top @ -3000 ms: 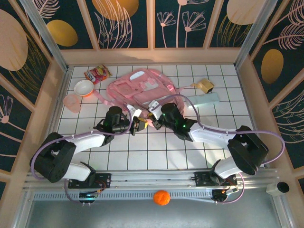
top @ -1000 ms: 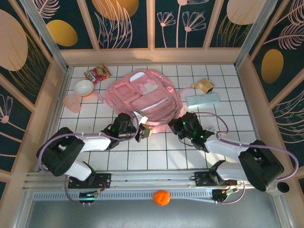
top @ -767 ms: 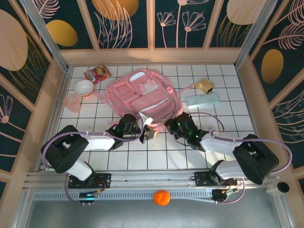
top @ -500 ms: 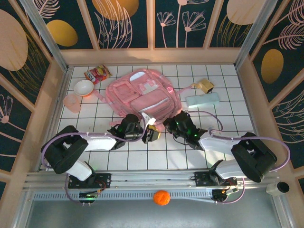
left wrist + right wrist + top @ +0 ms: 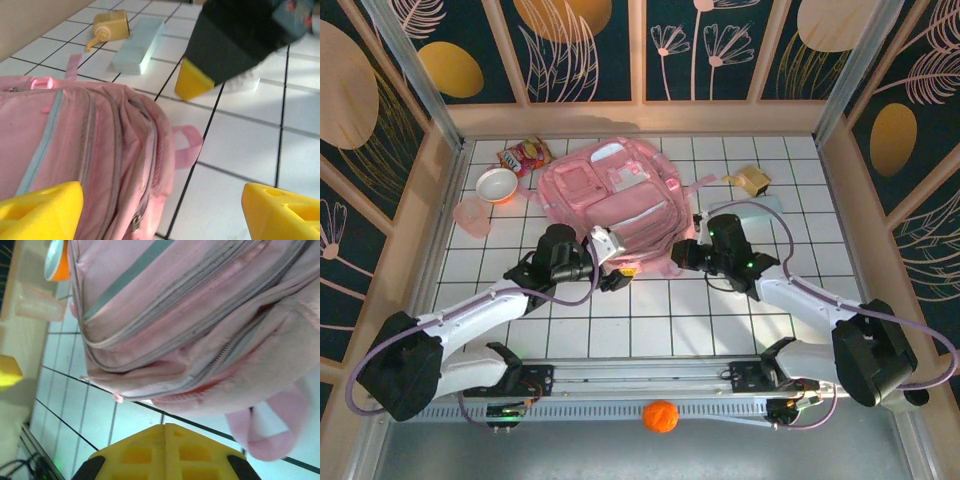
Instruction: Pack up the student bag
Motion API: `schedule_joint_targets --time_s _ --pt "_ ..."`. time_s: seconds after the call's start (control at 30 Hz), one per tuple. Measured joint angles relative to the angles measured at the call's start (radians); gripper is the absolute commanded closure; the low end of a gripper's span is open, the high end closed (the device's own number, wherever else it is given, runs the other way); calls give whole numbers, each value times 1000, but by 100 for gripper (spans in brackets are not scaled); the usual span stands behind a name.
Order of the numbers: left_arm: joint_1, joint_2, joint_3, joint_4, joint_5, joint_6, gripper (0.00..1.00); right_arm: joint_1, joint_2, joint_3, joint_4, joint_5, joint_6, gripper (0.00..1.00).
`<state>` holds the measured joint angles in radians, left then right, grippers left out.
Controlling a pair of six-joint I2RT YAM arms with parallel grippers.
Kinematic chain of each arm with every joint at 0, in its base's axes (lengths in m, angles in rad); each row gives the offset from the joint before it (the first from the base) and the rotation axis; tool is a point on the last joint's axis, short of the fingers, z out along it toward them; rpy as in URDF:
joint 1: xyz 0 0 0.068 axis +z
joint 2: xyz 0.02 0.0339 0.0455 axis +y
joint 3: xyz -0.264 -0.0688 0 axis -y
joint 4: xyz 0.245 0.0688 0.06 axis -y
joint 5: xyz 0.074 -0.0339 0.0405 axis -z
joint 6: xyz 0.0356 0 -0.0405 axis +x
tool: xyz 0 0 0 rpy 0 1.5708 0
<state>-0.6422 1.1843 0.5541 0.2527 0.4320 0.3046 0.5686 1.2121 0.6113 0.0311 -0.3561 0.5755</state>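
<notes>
My right gripper is shut short of the zipper pull. Next, my left gripper pinches the bag's near corner (image 5: pixel 642 262) while my right gripper opens and takes the pull.
The student bag (image 5: pixel 610 195) is a large light-pink backpack lying flat at the far middle of the table, zip pockets up. My left gripper (image 5: pixel 617 272) stands open at its near edge. In the left wrist view its yellow fingers (image 5: pixel 40 210) spread wide around the bag's zipped corner (image 5: pixel 75 140) without touching it, and the top loop (image 5: pixel 187 145) lies on the tiles. My right gripper (image 5: pixel 682 255) is shut and empty just off the bag's near right corner. Its closed fingertips (image 5: pixel 165 450) sit a little short of the bag (image 5: pixel 190 315).
A snack packet (image 5: pixel 525 155), an orange-and-white bowl (image 5: pixel 497 184) and a pink cup (image 5: pixel 472 216) lie left of the bag. A yellow item (image 5: pixel 752 180) and a pale blue case (image 5: pixel 767 205) lie to its right. An orange ball (image 5: pixel 661 415) rests below the arm rail.
My left gripper has opened and risen from the bag's near edge. The bag has shifted toward the far side. The right gripper stayed shut and moved to the right.
</notes>
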Motion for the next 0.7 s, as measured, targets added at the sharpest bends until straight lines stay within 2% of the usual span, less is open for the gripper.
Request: schedule_joint_targets --time_s 0.17,0.33,0.5,0.53,0.57,0.6,0.63,0.67,0.7 --pt "0 26 21 -90 -119 173 15 -34 0 44 -99 -55 -116 100" --pt "1 89 51 -124 -273 312 15 -55 -2 52 -111 -73 -142 98" --pt "8 194 71 -124 -344 381 25 -55 -3 52 -111 -91 -144 95" --pt "8 214 73 -123 -350 387 32 -55 -3 52 -111 -91 -144 95" --pt "8 236 77 -122 -359 393 47 -55 -4 51 -111 -92 -144 94" --pt "8 257 84 -122 -367 398 69 -55 -6 51 -111 -91 -143 93" --pt "8 279 95 -122 -373 402 84 -55 -10 50 -110 -90 -143 92" --pt "9 299 111 -126 -373 401 93 -55 -16 47 -110 -89 -140 90" --pt "8 313 126 -141 -365 398 97 -55 -24 43 -109 -83 -134 89"
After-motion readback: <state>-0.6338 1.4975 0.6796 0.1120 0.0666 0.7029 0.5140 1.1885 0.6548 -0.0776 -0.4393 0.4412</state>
